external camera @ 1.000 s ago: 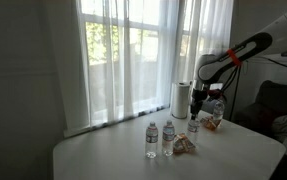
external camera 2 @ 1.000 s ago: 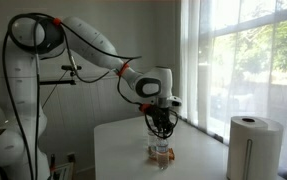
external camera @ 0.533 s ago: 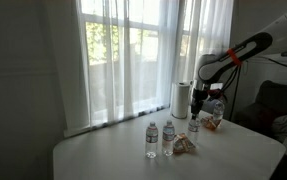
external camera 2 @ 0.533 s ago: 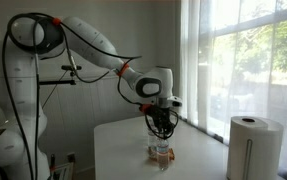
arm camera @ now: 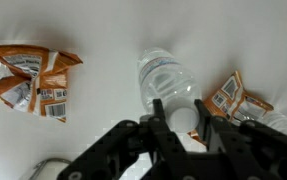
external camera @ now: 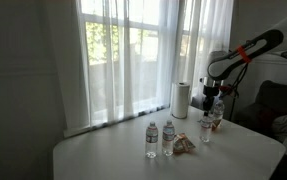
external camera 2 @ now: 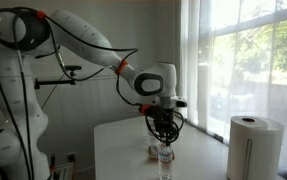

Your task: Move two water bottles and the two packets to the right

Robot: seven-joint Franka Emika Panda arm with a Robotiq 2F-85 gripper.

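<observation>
The robot's gripper will release the clear water bottle on the white table's edge (external camera: 244, 136) next to the dark sofa.
My gripper (arm camera: 183, 118) is shut on the white cap of a clear water bottle (arm camera: 165, 78) and holds it upright from above. It shows in both exterior views, gripper (external camera: 210, 103) over bottle (external camera: 206, 129), and gripper (external camera 2: 163, 137) over bottle (external camera 2: 164, 160). Two more bottles (external camera: 151, 134) (external camera: 168, 136) stand to the left on the table. Another bottle (external camera: 218, 112) stands just behind the held one. One orange-brown packet (arm camera: 28, 78) (external camera: 185, 144) lies left of the held bottle. The other packet (arm camera: 233, 97) (external camera: 215, 123) lies close on its right.
A white paper-towel roll (external camera: 181, 98) (external camera 2: 249, 145) stands behind the bottles near the curtained window. The white table (external camera: 103, 160) has a rounded edge. A dark sofa (external camera: 281, 108) stands past the table's right end. The robot base (external camera 2: 47, 178) is to the left of the table in the second exterior view.
My gripper has moved to the right with the water bottle in it, from beside the paper-towel roll to near the right packet. The other bottles and packets have not moved.
</observation>
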